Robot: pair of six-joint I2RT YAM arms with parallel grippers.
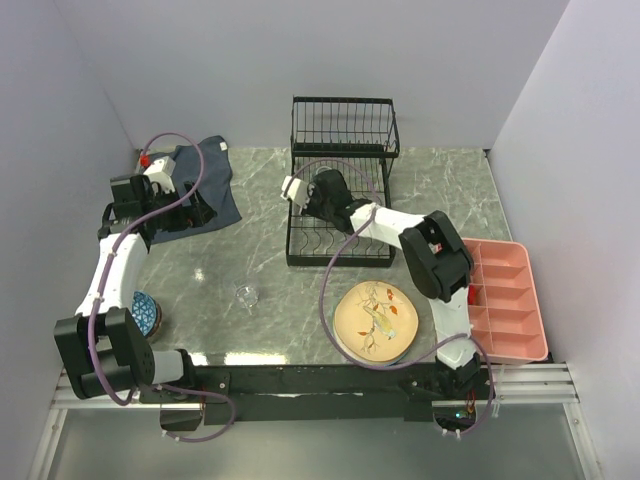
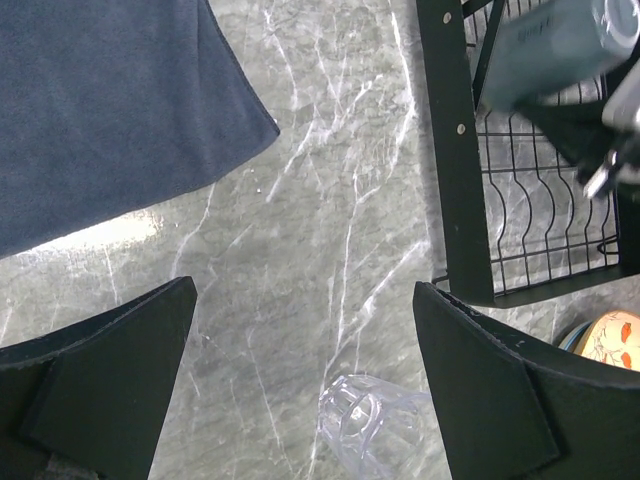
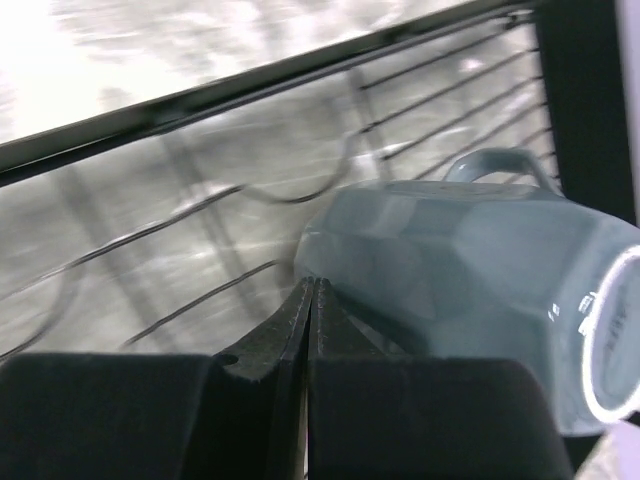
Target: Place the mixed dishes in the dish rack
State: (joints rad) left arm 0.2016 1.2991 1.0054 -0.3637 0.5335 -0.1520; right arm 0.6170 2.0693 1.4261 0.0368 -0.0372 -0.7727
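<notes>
Next, I move my left gripper to the small clear glass and close it on the glass's rim point(image 1: 243, 287) point(image 2: 402, 418).
My right gripper point(image 1: 318, 192) hangs over the left end of the black wire dish rack point(image 1: 342, 250). In the right wrist view its jaws point(image 3: 313, 285) are pressed together at the rim of the pale blue mug point(image 3: 450, 270), which lies sideways and stays sharp while the rack wires point(image 3: 200, 90) blur. The mug point(image 1: 293, 188) also shows in the left wrist view point(image 2: 555, 40). My left gripper point(image 1: 195, 210) is open and empty above the table point(image 2: 305, 290). The small clear glass point(image 1: 246, 296) lies below it point(image 2: 375, 425). The peach bird plate point(image 1: 375, 320) and a blue patterned bowl point(image 1: 145, 312) sit at the front.
A dark blue cloth point(image 1: 205, 180) lies at the back left, close under my left gripper point(image 2: 100, 110). The pink compartmented tray point(image 1: 505, 298) sits at the right edge. The rack's black side frame point(image 2: 455, 150) is right of my left fingers. Walls enclose the table.
</notes>
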